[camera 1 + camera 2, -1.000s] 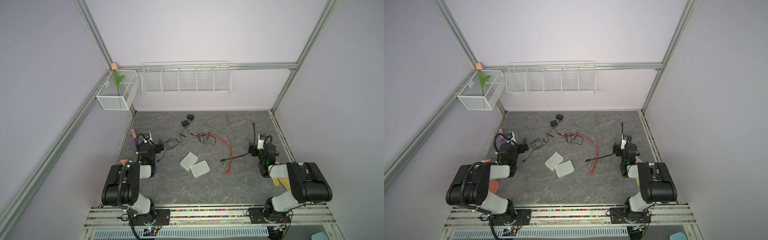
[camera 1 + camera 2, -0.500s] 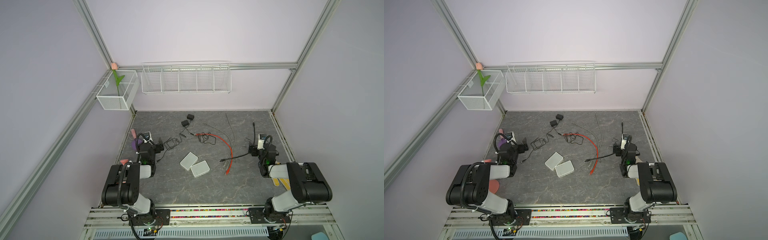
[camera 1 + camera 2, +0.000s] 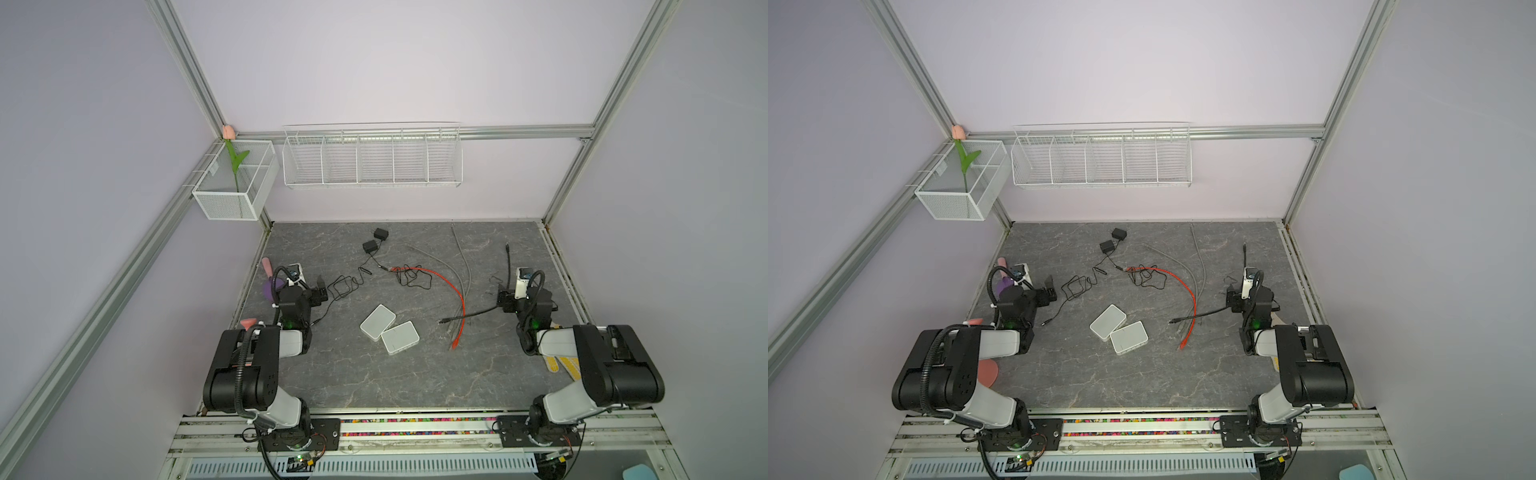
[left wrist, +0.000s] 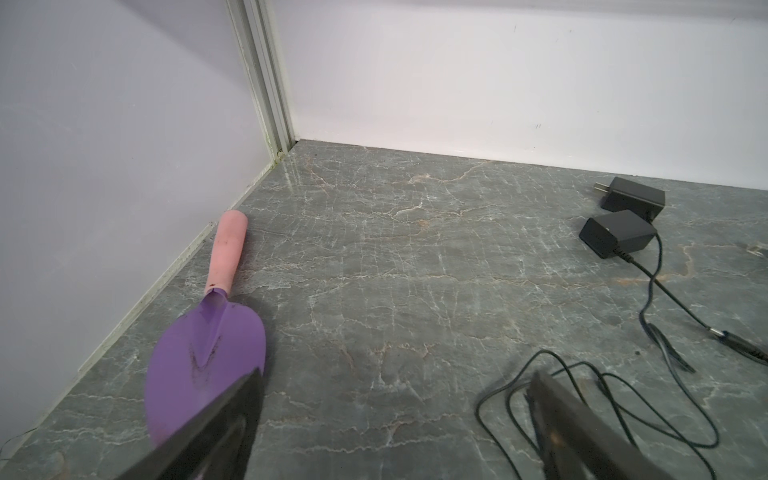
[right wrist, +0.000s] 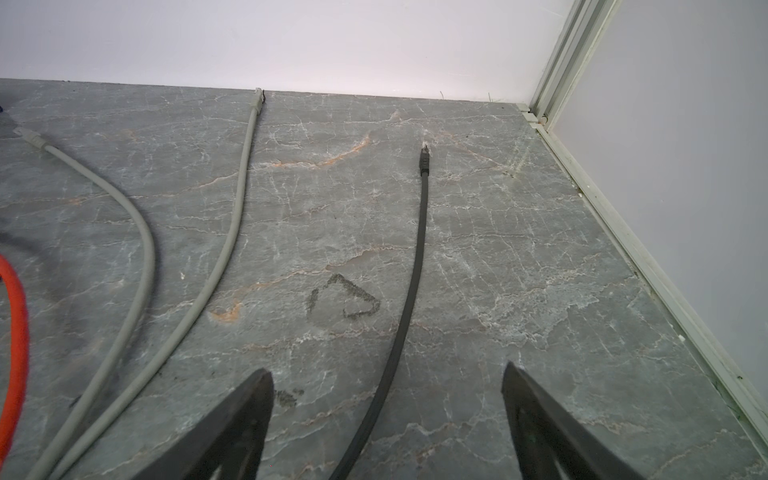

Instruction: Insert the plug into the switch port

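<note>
My left gripper will close on the loose end (image 3: 321, 315) of the power adapter's thin lead, the looped one closest to that gripper, just behind its plug.
Two white switches (image 3: 377, 328) (image 3: 400, 337) lie side by side mid-table in both top views; their ports do not show. A black cable (image 5: 415, 257) runs along the table under my open right gripper (image 5: 386, 370), passing between its fingers without being gripped. One plug (image 5: 424, 160) of it points at the back wall, the other plug (image 3: 444, 332) lies right of the switches. A red cable (image 3: 453, 291) ends in a plug (image 3: 454, 345) nearby. My left gripper (image 4: 399, 376) stands open and empty at the table's left, over bare table.
Two grey cables (image 5: 232, 216) lie left of the black one. Two black power adapters (image 4: 619, 232) with thin, looped leads (image 4: 519, 399) lie behind the switches. A purple trowel (image 4: 208, 345) with a pink handle rests by the left wall. Wire baskets (image 3: 372, 158) hang on the back wall.
</note>
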`<state>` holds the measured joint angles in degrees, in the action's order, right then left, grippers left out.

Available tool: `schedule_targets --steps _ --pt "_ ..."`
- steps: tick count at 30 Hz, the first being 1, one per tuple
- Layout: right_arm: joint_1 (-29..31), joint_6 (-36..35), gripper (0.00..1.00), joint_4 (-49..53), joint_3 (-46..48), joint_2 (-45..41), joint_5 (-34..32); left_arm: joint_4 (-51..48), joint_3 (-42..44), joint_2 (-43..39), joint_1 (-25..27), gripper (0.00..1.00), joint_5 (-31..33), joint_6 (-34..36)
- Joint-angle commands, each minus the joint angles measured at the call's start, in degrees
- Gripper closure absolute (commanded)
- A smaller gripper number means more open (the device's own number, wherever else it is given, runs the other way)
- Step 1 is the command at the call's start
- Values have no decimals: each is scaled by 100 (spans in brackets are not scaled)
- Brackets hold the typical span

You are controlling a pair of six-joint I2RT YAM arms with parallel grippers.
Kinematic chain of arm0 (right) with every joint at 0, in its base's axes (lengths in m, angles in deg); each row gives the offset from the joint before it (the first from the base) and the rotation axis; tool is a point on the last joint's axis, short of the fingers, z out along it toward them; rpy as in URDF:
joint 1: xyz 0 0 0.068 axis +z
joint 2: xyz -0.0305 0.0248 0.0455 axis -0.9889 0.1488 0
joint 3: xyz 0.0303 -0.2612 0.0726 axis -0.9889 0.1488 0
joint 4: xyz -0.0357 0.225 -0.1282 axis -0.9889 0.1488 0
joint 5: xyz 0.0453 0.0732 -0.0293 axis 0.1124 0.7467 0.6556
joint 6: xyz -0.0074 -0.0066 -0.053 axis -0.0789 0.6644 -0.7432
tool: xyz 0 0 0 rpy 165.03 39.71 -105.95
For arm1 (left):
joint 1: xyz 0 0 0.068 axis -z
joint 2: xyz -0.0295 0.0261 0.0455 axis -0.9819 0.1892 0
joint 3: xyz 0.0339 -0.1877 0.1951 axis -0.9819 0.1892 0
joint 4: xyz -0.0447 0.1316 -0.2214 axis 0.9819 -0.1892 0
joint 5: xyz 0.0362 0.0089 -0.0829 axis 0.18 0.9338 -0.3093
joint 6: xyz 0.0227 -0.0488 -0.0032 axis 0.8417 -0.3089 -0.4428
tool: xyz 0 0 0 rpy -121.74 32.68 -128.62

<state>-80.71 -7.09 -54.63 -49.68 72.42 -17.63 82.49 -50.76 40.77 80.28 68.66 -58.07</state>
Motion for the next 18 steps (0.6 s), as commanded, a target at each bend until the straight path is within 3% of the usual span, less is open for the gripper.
schedule_targets --steps 1,4,8,10,13,14,15,16,17,18 --pt "-23 -61 11 -39 -70 -30 76 135 41 46 22 1 61 -19" --pt "0 -114 11 -109 -19 -224 91 126 37 47 23 1 57 -19" --pt "24 127 11 3331 -1315 -1763 567 -11 -3 12 -59 1 -134 -36" --pt "121 13 11 4157 -1957 -2047 1057 -38 -8 2 -67 1 -167 -32" --pt "470 -35 11 3919 -2268 -2500 1206 48 9 29 -74 1 -157 -34" --pt "483 306 11 3797 -2292 -2547 1084 49 4 28 -72 1 -153 -35" --pt "454 1443 11 4485 -2501 -2568 476 55 7 36 -73 1 -152 -32" --pt "297 2759 11 6870 -3301 -2536 -21 83 24 37 -65 1 -63 -38" --pt "241 3300 11 7763 -3664 -2358 -505 95 23 37 -65 1 -1 -52" --pt "169 3370 11 7962 -3771 -2145 -273 87 25 40 -45 1 15 -34"
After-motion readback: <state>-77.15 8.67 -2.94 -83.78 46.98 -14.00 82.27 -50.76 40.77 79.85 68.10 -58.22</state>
